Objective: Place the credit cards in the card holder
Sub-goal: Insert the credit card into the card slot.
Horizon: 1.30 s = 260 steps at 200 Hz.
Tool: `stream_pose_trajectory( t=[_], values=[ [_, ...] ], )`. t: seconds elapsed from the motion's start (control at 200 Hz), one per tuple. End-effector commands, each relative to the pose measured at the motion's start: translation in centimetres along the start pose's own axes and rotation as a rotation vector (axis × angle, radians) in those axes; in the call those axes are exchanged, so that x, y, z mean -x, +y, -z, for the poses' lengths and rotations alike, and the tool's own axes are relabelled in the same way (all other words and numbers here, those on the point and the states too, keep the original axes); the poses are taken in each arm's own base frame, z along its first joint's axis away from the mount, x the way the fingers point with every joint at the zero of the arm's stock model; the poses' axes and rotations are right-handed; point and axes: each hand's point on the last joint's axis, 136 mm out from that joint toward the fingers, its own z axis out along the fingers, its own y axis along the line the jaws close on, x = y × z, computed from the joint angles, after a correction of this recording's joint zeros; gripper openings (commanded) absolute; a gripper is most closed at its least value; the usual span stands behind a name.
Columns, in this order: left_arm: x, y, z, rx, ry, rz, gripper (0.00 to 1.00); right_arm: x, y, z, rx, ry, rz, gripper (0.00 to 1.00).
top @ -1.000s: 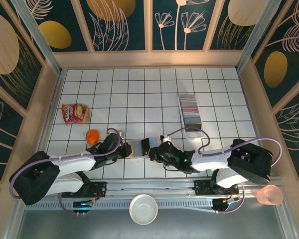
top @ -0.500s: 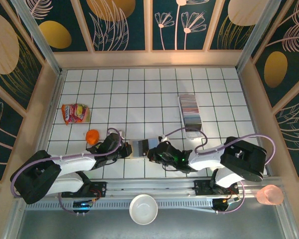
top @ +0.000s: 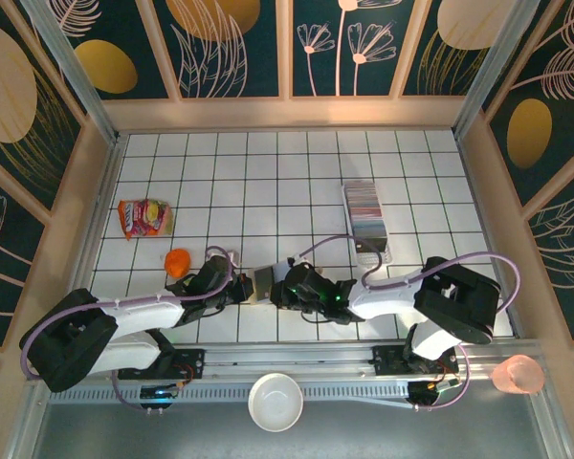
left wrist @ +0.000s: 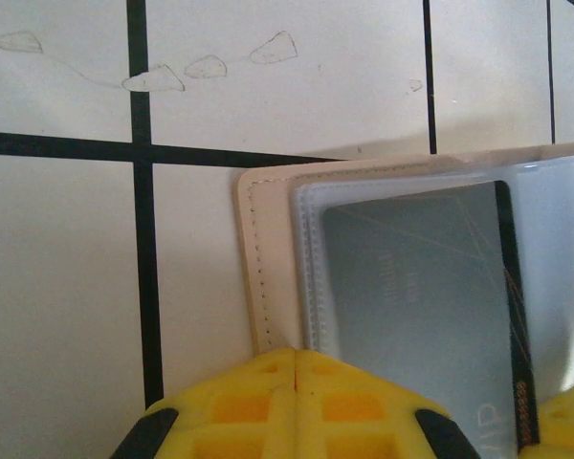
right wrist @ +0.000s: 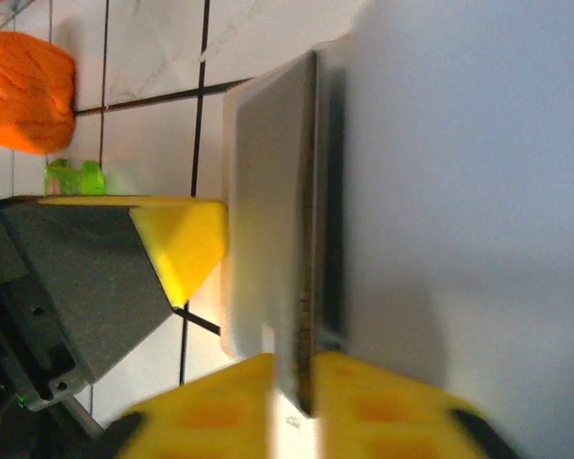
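Observation:
The robot's right gripper is at the grey card's near corner and the card's edge stands up from the clear sleeve, so it should open and take the card's edge farther (left wrist: 506, 225) along.
The tan card holder (top: 265, 284) lies open on the tiles between my two grippers. My left gripper (top: 244, 288) is shut on its stitched left edge (left wrist: 268, 268), the yellow jaws (left wrist: 296, 356) pressed together. A grey card (left wrist: 411, 296) sits inside the holder's clear sleeve. In the right wrist view that card (right wrist: 306, 239) stands edge-on between my right gripper's (right wrist: 306, 368) parted jaws, with a gap on its left side. The right gripper (top: 282, 284) is at the holder's right side. The other credit cards (top: 365, 210) stand in a packed row further back on the right.
The card row sits in a long clear tray (top: 371, 251). An orange lump (top: 178, 261) and a red-orange snack packet (top: 143, 217) lie on the left. A white bowl (top: 275, 402) and a pink cup (top: 517, 375) stand beyond the near rail.
My right gripper has slid left toward the card holder and its jaws have parted from the grey card. The left gripper has stayed shut in place.

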Motion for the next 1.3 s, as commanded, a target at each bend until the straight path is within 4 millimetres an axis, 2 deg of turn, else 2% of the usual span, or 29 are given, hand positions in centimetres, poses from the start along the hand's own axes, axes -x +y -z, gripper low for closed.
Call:
stream_pose_trajectory(
  t=[0.0,0.05,0.27,0.34,0.435,0.726,0.961,1.196,1.296],
  values=[
    [-1.3,1.5,-0.1,0.044,0.035,-0.018,0.04,-0.2,-0.9,0.7,-0.073,0.021,0.066,0.36],
    [-1.3,1.5,-0.1,0.044,0.035,-0.018,0.04,0.1,-1.1,1.1,-0.105,0.013,0.085,0.44],
    [-1.2,1.4,0.1,0.042,0.031,-0.021,0.04,1.9,-1.4,2.6,-0.199,-0.046,0.156,0.43],
    [-1.2,1.4,0.1,0.043,0.031,-0.021,0.04,2.4,-1.8,2.7,-0.223,-0.07,0.155,0.31],
    [-1.1,1.5,0.2,0.043,0.027,-0.02,0.04,2.7,-1.9,2.2,-0.23,-0.075,0.159,0.0],
    [-1.2,1.5,0.2,0.043,0.026,-0.022,0.04,3.3,-2.0,-0.5,-0.263,-0.053,0.182,0.0],
    [-1.3,1.7,0.3,0.043,0.026,-0.017,0.04,2.4,-2.1,-2.1,-0.25,-0.007,0.182,0.0],
    [-1.4,1.8,0.3,0.044,0.027,-0.015,0.04,1.9,0.1,-3.0,-0.176,0.006,0.199,0.0],
    [-1.4,1.8,0.3,0.045,0.028,-0.015,0.04,2.0,0.1,-2.7,-0.196,-0.005,0.211,0.0]
  ],
)
